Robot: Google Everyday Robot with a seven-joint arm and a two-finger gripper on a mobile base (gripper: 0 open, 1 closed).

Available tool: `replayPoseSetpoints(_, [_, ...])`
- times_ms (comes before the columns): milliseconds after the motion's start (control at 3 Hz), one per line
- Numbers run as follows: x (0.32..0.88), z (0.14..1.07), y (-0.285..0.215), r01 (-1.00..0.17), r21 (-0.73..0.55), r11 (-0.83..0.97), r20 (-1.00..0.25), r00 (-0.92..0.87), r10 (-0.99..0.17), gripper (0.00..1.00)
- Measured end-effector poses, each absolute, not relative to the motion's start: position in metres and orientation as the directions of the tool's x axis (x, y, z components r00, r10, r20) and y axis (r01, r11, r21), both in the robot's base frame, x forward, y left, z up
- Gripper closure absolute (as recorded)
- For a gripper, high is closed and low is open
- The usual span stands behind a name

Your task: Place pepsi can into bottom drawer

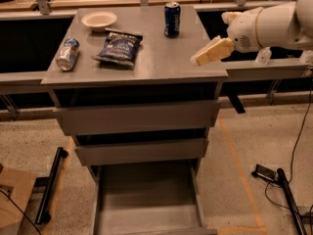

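Next, I close on the middle of the pepsi can [172, 20] near the back of the grey cabinet top.
The pepsi can [171, 19] stands upright near the back right of the grey cabinet top [161, 58]. It is dark blue with a silver top. The gripper [205, 54] on the white arm reaches in from the right. It hovers over the top's front right corner, well in front of and to the right of the can, not touching it. The bottom drawer [146, 199] is pulled out at the foot of the cabinet, a wide shallow grey tray, with nothing visible in it.
A dark blue chip bag [119, 47], a silver and light-blue can lying on its side [67, 55] and a white bowl [99, 19] sit on the top. The two upper drawers [137, 119] are closed. Cables and a black stand [286, 195] lie on the floor at the right.
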State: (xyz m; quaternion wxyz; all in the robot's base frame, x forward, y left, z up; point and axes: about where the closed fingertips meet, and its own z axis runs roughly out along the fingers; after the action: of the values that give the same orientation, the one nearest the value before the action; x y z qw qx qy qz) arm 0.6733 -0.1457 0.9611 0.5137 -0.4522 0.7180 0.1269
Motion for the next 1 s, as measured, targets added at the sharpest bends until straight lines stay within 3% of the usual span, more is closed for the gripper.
replayPoseSetpoints(1000, [0.849,0.917,-0.123,-0.607,-0.269,0.748,-0.922,-0.061,-0.381,0.0])
